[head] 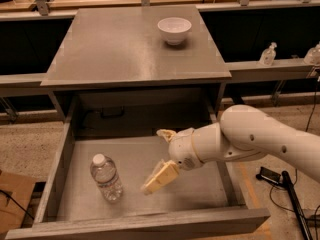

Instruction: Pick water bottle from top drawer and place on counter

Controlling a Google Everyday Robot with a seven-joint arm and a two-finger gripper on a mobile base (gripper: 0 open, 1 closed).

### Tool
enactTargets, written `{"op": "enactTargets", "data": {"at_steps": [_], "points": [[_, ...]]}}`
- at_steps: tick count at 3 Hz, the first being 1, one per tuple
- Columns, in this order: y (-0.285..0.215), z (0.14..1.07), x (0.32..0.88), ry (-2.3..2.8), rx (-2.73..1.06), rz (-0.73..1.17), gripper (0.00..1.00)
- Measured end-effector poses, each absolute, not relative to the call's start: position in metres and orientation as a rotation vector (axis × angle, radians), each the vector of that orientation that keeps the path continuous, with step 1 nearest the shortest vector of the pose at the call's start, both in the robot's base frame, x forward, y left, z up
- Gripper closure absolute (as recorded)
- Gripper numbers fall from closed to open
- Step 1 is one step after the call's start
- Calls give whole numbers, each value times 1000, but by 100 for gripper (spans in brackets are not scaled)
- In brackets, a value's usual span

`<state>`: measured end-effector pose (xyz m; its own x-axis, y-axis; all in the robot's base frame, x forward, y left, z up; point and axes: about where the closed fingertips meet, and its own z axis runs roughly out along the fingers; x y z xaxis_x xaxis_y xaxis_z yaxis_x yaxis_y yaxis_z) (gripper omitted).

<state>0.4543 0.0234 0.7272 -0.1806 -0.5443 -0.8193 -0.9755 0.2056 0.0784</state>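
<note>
I will grip the upper half of the water bottle (105,177), just below its white cap.
The water bottle (106,178), clear with a white cap, stands in the left part of the open top drawer (150,225), cap up. My gripper (153,160) is open over the middle of the drawer floor, to the right of the bottle and apart from it. One tan finger (161,177) points down-left toward the bottle; the other (165,133) sits higher and farther back. The grey counter (120,44) is above the drawer.
A white bowl (174,30) stands at the counter's back right. A tiny clear flask-shaped bottle (268,54) stands on a ledge at the right. Cables and a black device (272,175) lie on the floor at the right. A cardboard box (12,199) is at the lower left.
</note>
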Motion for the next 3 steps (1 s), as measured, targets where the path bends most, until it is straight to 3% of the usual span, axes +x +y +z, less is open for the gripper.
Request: {"op": "enactTargets", "data": {"at_steps": [3], "points": [[123,671,462,1776,-1186,1121,0]]}}
